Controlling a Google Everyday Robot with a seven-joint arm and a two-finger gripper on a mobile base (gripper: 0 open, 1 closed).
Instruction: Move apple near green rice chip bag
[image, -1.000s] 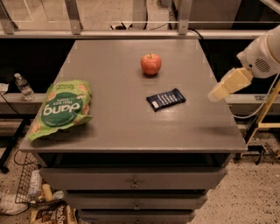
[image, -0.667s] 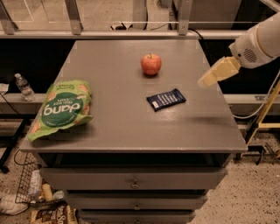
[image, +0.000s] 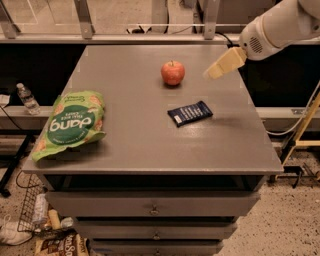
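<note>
Next, I move my gripper to the upper part of the red-orange apple (image: 174, 67), beyond the dark blue wrapper, and close it there.
The red-orange apple (image: 173, 73) stands upright at the far middle of the grey table (image: 145, 145). The light-green rice chip bag (image: 72, 123) with the dark green "dang" circle lies at the table's left front edge. My gripper (image: 214, 70) comes in from the upper right on a white arm. It hovers to the right of the apple, a short gap apart from it, and holds nothing.
A small flat dark blue wrapper (image: 189, 113) lies in the middle of the table, in front of the apple. A water bottle (image: 27, 98) stands on a low shelf to the left. Drawers sit under the tabletop. Clutter lies on the floor at the lower left.
My gripper has moved left and farther back over the table, from beyond the right edge to close beside the apple. The apple, bag and wrapper have not moved.
</note>
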